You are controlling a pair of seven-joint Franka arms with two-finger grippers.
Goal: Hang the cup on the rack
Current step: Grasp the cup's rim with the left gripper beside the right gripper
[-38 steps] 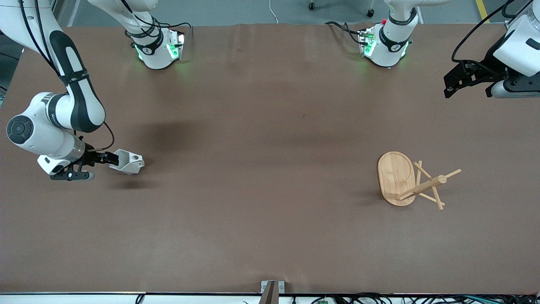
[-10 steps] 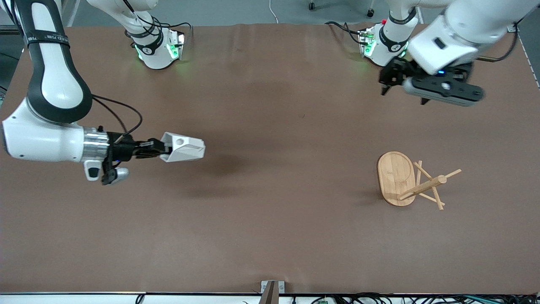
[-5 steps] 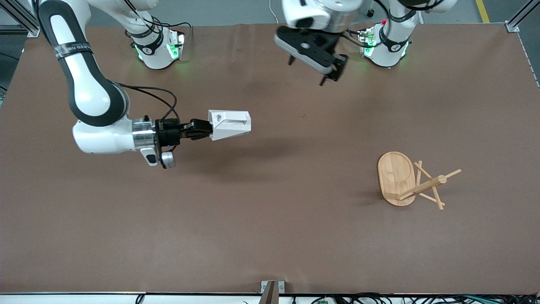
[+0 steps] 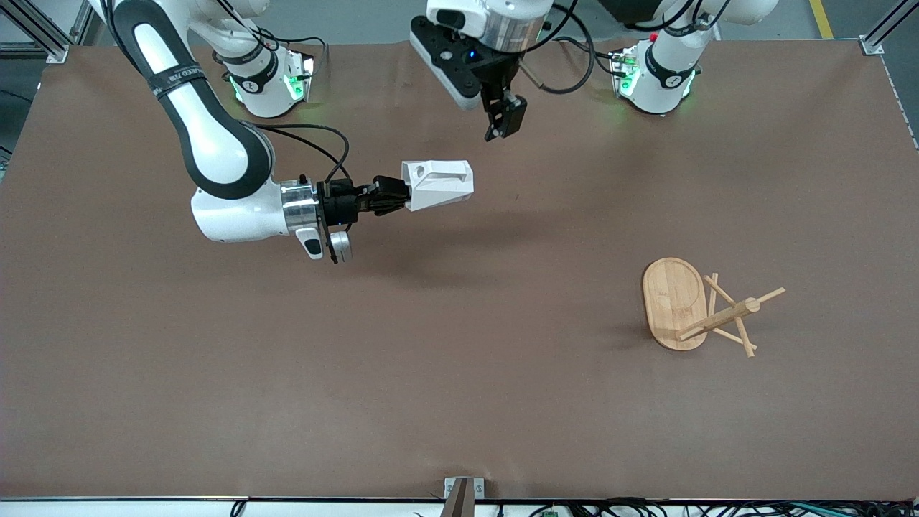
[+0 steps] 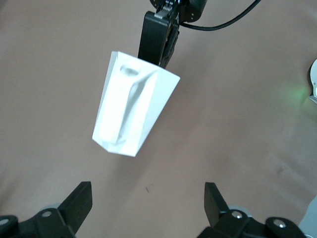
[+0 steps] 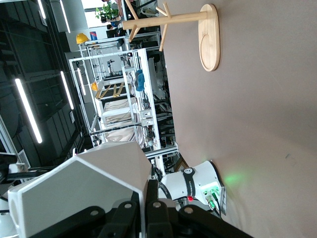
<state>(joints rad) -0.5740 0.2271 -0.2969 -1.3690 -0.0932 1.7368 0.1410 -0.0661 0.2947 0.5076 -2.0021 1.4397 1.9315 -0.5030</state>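
Next, my left gripper grabs the white faceted cup around its bottom end point(image 4: 460, 182) point(image 5: 119, 138), because my right gripper is holding the cup's rim.
My right gripper point(image 4: 402, 195) is shut on the rim wall of the white faceted cup point(image 4: 438, 184) and holds it on its side in the air over the middle of the table. The cup's handle hole faces up. The cup fills the lower left of the right wrist view point(image 6: 79, 193) beside that gripper point(image 6: 148, 208). My left gripper point(image 4: 502, 126) is open and empty, hanging over the table close to the cup. In the left wrist view its fingers point(image 5: 81, 198) spread wide below the cup point(image 5: 131, 111). The bamboo rack point(image 4: 718, 319) stands upright toward the left arm's end, also in the right wrist view point(image 6: 173, 17).
The rack's oval base point(image 4: 671, 294) rests on the brown table. Both arm bases stand along the table edge farthest from the front camera. A small metal bracket point(image 4: 463, 488) sits at the edge nearest the front camera.
The right arm has carried the cup up from its end of the table to over the middle. The left arm has swung from its end to beside the cup.
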